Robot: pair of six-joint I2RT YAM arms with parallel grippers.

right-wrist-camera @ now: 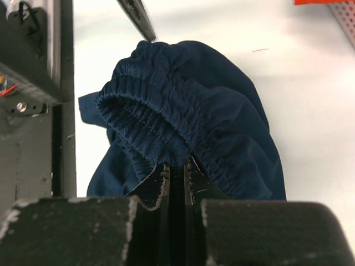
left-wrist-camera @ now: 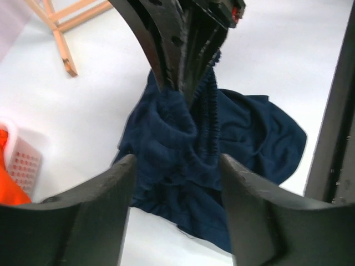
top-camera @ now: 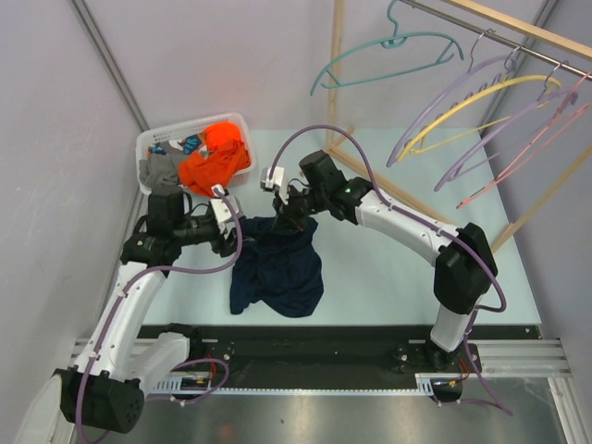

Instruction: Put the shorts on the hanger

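My left gripper needs to take the waistband's near fold [left-wrist-camera: 180, 141] and pull it away to spread the shorts, as the waistband hangs bunched from my right gripper alone.
The navy shorts [top-camera: 277, 273] lie mostly on the table, their elastic waistband lifted at the top. My right gripper [top-camera: 289, 217] is shut on that waistband; in the right wrist view the gripper [right-wrist-camera: 177, 166] pinches the gathered elastic of the shorts [right-wrist-camera: 183, 111]. My left gripper [top-camera: 239, 231] is open just left of the lifted fabric; in the left wrist view the gripper [left-wrist-camera: 177, 183] has its jaws wide apart with the shorts [left-wrist-camera: 222, 155] ahead of and between them, not gripped. The teal hanger [top-camera: 388, 51] hangs on the rail at the upper right.
A white basket [top-camera: 148, 148] at the back left holds an orange garment [top-camera: 215, 157] and a grey one [top-camera: 159, 174]. Purple [top-camera: 462, 102], yellow [top-camera: 481, 102] and pink [top-camera: 527, 157] hangers hang on the wooden rack [top-camera: 335, 83] at the right.
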